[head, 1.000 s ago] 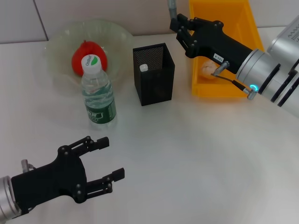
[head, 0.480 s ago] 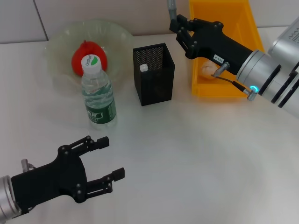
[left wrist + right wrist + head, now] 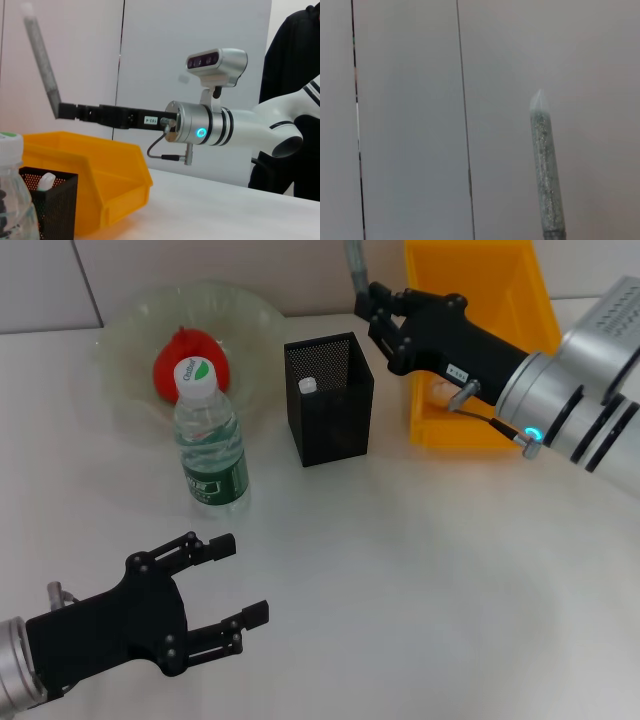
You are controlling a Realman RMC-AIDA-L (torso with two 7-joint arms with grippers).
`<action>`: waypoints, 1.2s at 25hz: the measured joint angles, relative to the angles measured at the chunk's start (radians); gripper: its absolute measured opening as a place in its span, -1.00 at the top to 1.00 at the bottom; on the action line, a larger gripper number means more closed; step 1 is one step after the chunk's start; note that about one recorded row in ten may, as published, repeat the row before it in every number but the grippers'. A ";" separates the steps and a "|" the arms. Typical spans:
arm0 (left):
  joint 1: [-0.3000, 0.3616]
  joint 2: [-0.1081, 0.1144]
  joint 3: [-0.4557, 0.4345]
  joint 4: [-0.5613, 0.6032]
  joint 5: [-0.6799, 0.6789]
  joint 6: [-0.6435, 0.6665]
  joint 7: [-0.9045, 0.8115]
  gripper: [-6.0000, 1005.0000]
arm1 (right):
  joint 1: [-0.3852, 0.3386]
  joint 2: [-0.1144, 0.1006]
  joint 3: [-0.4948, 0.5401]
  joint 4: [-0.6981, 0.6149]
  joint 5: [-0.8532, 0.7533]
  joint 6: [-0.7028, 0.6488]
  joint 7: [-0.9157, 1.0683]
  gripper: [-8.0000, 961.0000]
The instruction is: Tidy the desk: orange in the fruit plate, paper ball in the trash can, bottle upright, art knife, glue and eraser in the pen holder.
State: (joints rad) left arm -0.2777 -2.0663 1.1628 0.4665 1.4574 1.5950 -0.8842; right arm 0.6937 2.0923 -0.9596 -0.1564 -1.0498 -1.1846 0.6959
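The robot's right gripper should place the glue in the black mesh pen holder (image 3: 301, 362), just behind the small white item.
My right gripper (image 3: 366, 302) hovers above the table between the black mesh pen holder (image 3: 329, 400) and the yellow trash can (image 3: 500, 280). It is shut on the glue (image 3: 353, 260), a grey glittery tube with a pointed tip (image 3: 546, 175) that stands nearly upright (image 3: 40, 55). A small white item (image 3: 307, 385) pokes up inside the pen holder. The orange (image 3: 190, 358) lies in the glass fruit plate (image 3: 130, 330). In front of the plate, the bottle (image 3: 210, 440) stands upright. A pale paper ball (image 3: 440, 390) rests in the trash can. My left gripper (image 3: 245, 577) is open near the front left.
A pale wall runs behind the table. The right arm (image 3: 580, 390) reaches in from the right, over the trash can.
The right gripper has shifted slightly left with the glue, closer to the pen holder. The left arm has stayed put.
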 joint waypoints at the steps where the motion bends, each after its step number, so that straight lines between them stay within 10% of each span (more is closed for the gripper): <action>1: 0.000 0.000 0.000 0.000 0.000 0.000 0.000 -0.60 | 0.003 0.000 -0.006 0.002 0.000 0.010 0.000 0.70; 30: 0.001 -0.001 -0.004 0.000 0.005 -0.007 0.002 -0.60 | 0.053 0.000 -0.068 0.060 0.000 0.140 -0.003 0.63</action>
State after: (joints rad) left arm -0.2770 -2.0676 1.1591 0.4663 1.4619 1.5875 -0.8819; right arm 0.7470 2.0923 -1.0278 -0.0967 -1.0503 -1.0449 0.6933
